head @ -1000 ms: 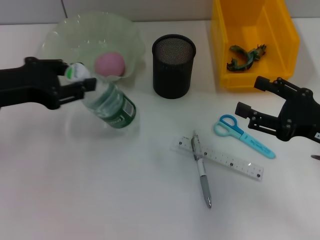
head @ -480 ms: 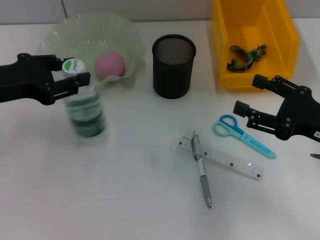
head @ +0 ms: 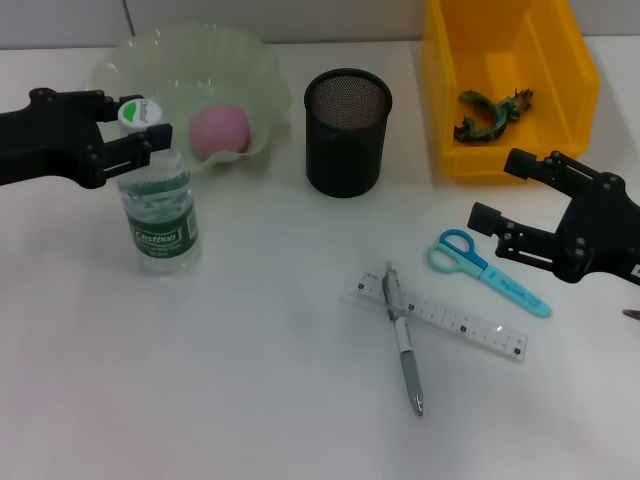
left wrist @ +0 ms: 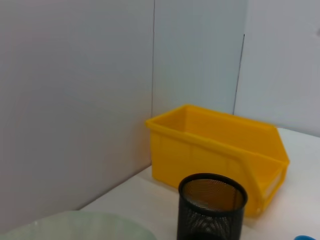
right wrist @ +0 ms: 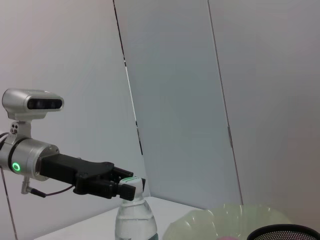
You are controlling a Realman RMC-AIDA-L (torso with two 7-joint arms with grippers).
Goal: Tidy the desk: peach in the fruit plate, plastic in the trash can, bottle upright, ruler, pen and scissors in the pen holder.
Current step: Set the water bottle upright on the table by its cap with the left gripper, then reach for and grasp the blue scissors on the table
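The robot's right gripper will close on the middle of the blue scissors [head: 490, 274], just past their handle loops, because they belong in the pen holder.
The clear bottle [head: 160, 215] with a green label is held upright just above the table, and my left gripper [head: 135, 125] is shut on its white cap. The right wrist view shows that same bottle [right wrist: 135, 220] and left gripper [right wrist: 127, 187]. A pink peach [head: 219, 129] lies in the pale green fruit plate [head: 250, 70]. Green plastic [head: 492, 110] lies in the yellow bin [head: 510, 80]. Blue scissors [head: 485, 270], a clear ruler [head: 450, 320] and a grey pen [head: 403, 340] lie on the table; the pen crosses the ruler. My right gripper [head: 497, 190] hovers open just right of the scissors. The black mesh pen holder [head: 347, 130] looks empty.
The pen holder stands between the plate and the bin. In the left wrist view I see the bin [left wrist: 220, 145], the pen holder [left wrist: 212, 207] and the plate's rim [left wrist: 75, 225] before a grey wall.
The bottle was tilted in my left gripper a second ago; it now stands upright, a little further left. The right arm has not moved.
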